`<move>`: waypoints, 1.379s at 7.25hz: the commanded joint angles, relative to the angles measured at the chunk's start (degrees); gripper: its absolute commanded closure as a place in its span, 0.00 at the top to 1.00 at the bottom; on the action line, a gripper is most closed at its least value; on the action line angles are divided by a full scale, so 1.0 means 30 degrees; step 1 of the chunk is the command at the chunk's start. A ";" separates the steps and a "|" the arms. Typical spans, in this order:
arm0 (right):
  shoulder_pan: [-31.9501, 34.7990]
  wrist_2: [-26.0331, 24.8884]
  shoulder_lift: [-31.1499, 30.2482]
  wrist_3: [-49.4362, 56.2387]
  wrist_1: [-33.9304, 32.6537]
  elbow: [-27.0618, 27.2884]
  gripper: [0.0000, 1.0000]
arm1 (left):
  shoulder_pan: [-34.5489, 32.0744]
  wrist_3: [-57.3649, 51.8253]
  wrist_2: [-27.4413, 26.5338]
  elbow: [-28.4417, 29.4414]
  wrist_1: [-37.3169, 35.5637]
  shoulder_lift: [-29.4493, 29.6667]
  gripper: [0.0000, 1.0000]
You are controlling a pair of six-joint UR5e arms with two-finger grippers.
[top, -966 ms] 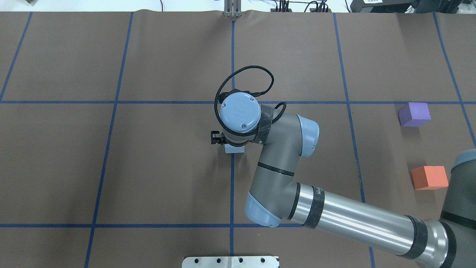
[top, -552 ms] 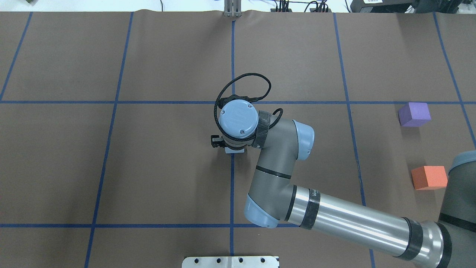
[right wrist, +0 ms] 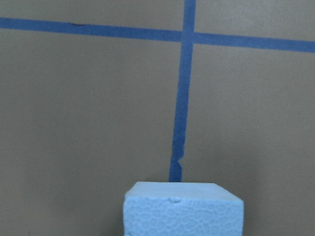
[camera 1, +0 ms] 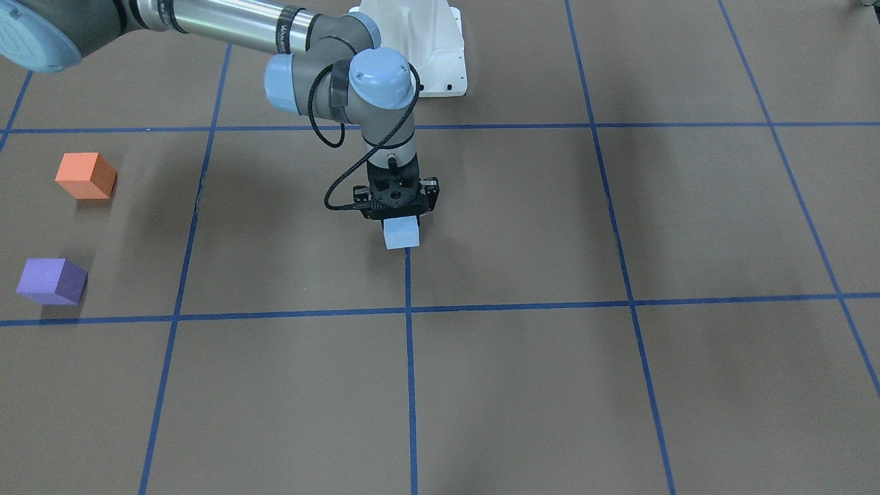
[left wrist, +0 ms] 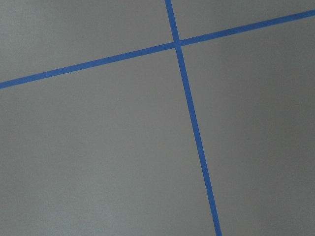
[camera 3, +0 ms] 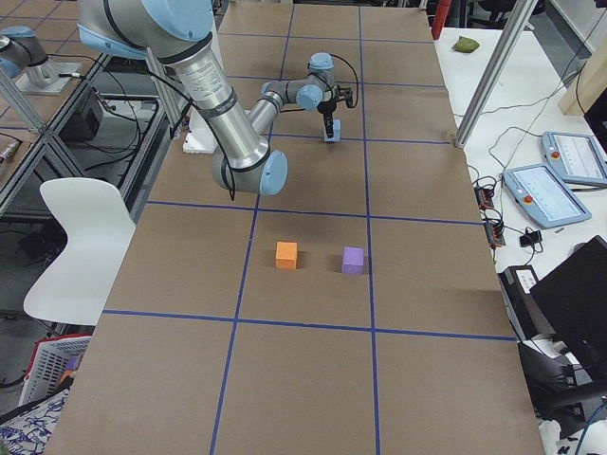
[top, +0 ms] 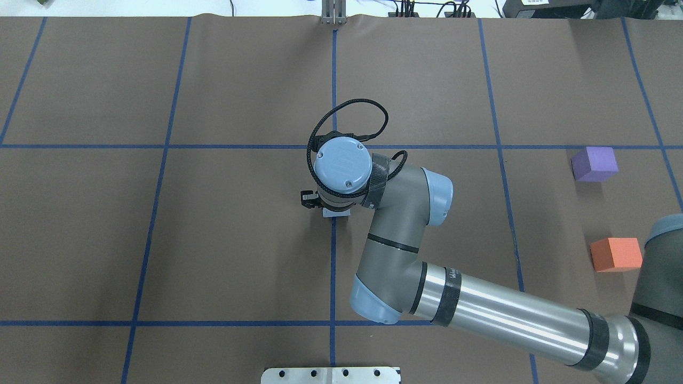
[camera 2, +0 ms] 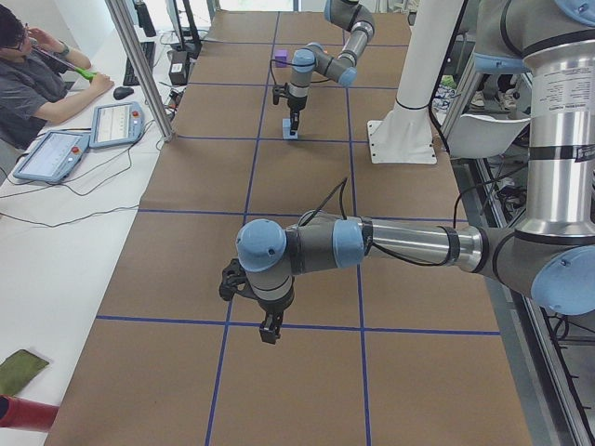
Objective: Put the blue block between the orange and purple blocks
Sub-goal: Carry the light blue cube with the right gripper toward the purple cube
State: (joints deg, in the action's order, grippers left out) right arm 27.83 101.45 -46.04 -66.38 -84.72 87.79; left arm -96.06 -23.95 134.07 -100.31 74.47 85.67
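I will use my right gripper to set the blue block, now over a blue tape line, on the bare table midway point(camera 1: 66, 229) between the orange and purple blocks.
The light blue block point(camera 1: 401, 232) sits in the jaws of my right gripper point(camera 1: 401, 221) at the table's middle, over a blue tape line. It fills the bottom of the right wrist view point(right wrist: 183, 209) and peeks out under the wrist from overhead point(top: 336, 213). The orange block point(top: 616, 254) and the purple block point(top: 595, 164) stand apart on the table's right side, with a gap between them. My left gripper point(camera 2: 270, 333) hangs over bare table far to the left. It shows only in the exterior left view, so I cannot tell its state.
Blue tape lines point(top: 333, 266) grid the brown table. The robot's white base point(camera 1: 419, 48) stands at the near edge with a metal plate point(top: 331, 375). An operator point(camera 2: 37, 74) sits at a side desk with tablets.
The right wrist went down over the blue block, then came up slightly. The orange and purple blocks have not moved.
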 commanded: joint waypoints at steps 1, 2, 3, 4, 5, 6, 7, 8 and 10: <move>0.1819 0.1451 -0.2742 0.2305 -0.2335 0.4551 0.41 | 0.0000 0.0130 0.0567 -0.0078 -0.0010 -0.0371 1.00; 0.3191 0.2674 -0.4469 0.3915 -0.2579 0.6316 0.42 | 0.0000 0.0827 0.1588 -0.0281 0.0193 -0.0722 1.00; 0.4828 0.4310 -0.6429 0.6049 -0.2408 0.7551 0.42 | 0.0000 0.1995 0.1685 -0.0718 0.0862 -0.0842 1.00; 0.6353 0.5313 -0.8682 0.8100 -0.2319 0.8695 0.42 | 0.0029 0.2615 0.1599 -0.0752 0.1652 -0.1046 1.00; 0.7934 0.5990 -1.0648 0.9948 -0.2202 0.9199 0.42 | 0.0029 0.3057 0.1598 -0.0839 0.1892 -0.1048 1.00; 0.9865 0.7070 -1.3075 1.1881 -0.0635 0.9002 0.42 | 0.0058 0.3119 0.1598 -0.0869 0.1894 -0.1048 1.00; 1.1711 0.8676 -1.4753 1.2683 0.1527 0.7984 0.42 | 0.0030 0.3120 0.1598 -0.0898 0.1894 -0.1077 1.00; 1.2049 0.8953 -1.6452 1.2633 0.3869 0.6930 0.42 | 0.0058 0.3149 0.1627 -0.0985 0.1894 -0.1106 1.00; 1.2023 0.8868 -1.7839 0.9204 0.8329 0.5485 0.44 | 0.0029 0.3120 0.1627 -0.0986 0.1923 -0.1106 1.00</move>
State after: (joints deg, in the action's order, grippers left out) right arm 63.53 127.88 -96.33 -31.73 -67.69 106.37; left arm -95.95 -14.58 138.90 -103.23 80.21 82.38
